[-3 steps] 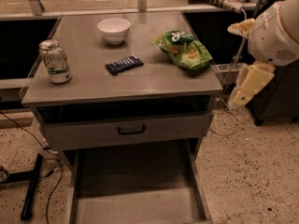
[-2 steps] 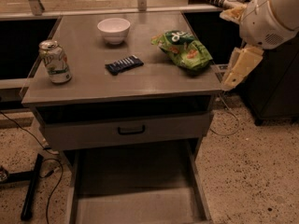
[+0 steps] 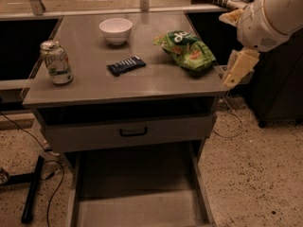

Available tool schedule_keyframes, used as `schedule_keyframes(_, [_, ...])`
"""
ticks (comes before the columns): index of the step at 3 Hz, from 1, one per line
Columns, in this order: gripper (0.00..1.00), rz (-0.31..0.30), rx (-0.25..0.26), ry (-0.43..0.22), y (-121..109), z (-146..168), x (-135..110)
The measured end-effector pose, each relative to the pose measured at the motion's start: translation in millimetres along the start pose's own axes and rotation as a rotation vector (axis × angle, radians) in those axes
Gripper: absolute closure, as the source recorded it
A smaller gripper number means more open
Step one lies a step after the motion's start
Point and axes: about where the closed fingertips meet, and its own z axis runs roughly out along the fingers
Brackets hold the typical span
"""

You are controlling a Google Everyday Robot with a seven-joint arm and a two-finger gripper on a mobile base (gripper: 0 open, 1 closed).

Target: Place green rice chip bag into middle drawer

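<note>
The green rice chip bag must go into the middle drawer, so I need to close my gripper on the crinkled middle (image 3: pixel 191 51) of the bag.
The green rice chip bag (image 3: pixel 185 49) lies crinkled on the right part of the grey cabinet top (image 3: pixel 94 86). The middle drawer (image 3: pixel 137 211) is pulled out low at the front, and its flat grey floor is bare. My gripper (image 3: pixel 238 70) hangs from the white arm (image 3: pixel 270 15) just off the cabinet's right edge. It is a little right of the bag and higher, and does not touch it. It holds nothing that I can see.
A white bowl (image 3: pixel 116 30) stands at the back of the top, a soda can (image 3: pixel 56 62) at the left, and a small dark blue packet (image 3: pixel 126 65) in the middle. A closed drawer front with a black handle (image 3: pixel 133 132) sits above the open drawer. Cables (image 3: pixel 45 174) lie on the floor at left.
The arm and gripper have risen and moved a little left, closer to the cabinet's right edge and the bag. The bag and other objects have not moved.
</note>
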Motion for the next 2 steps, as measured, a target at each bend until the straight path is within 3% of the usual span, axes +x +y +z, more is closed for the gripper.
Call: schedule_keyframes(2, [0.0, 0.006, 0.023, -0.034, -32, 55, 15])
